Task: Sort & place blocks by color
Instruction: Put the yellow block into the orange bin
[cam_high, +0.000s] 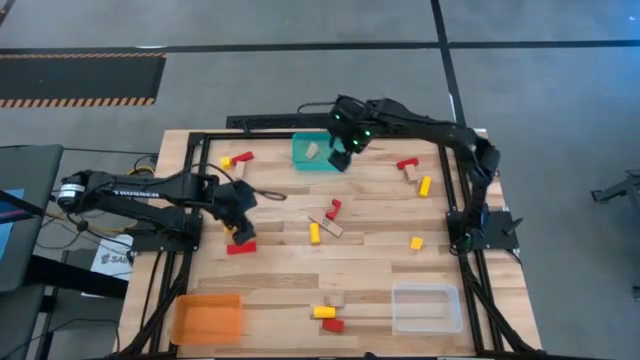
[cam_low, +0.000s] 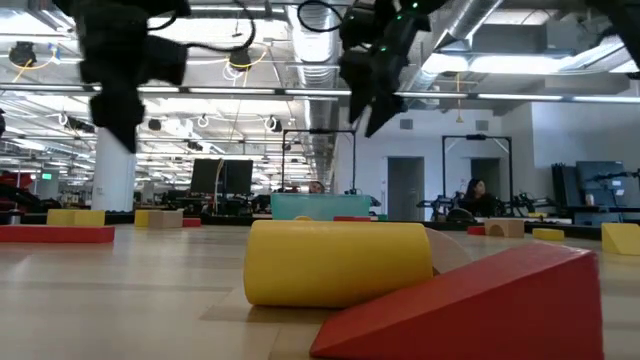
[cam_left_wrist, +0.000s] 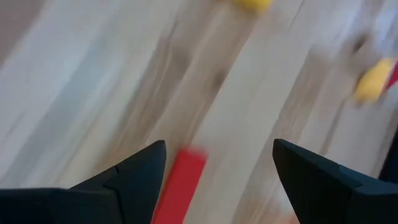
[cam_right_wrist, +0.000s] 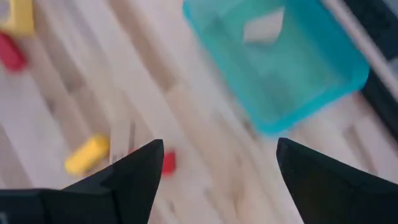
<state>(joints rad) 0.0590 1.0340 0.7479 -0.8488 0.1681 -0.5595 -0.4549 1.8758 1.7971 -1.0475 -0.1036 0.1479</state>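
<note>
The robot's left gripper will next move to the yellow block (cam_high: 233, 232) just beside the red bar and close on the sides of that yellow block.
Red, yellow and tan blocks lie scattered flat on the wooden table (cam_high: 370, 270). My left gripper (cam_high: 242, 230) (cam_left_wrist: 217, 146) is open and hovers over the table's left part, just above a red bar (cam_high: 241, 247) (cam_left_wrist: 181, 183) that shows between its fingers. My right gripper (cam_high: 344, 155) (cam_right_wrist: 219, 144) is open and hangs in the air beside the teal bin (cam_high: 315, 155) (cam_right_wrist: 280, 68) at the far edge. One tan block (cam_high: 312, 150) (cam_right_wrist: 264, 28) rests on the bin's floor. In the low view a yellow cylinder (cam_low: 340, 262) lies against a red wedge (cam_low: 470, 305).
An orange bin (cam_high: 207, 318) stands at the near left corner and a clear bin (cam_high: 425, 305) at the near right. Block clusters lie at mid-table (cam_high: 325, 222), far right (cam_high: 412, 172), far left (cam_high: 236, 158) and near the front edge (cam_high: 328, 315). A dark frame rims the table.
</note>
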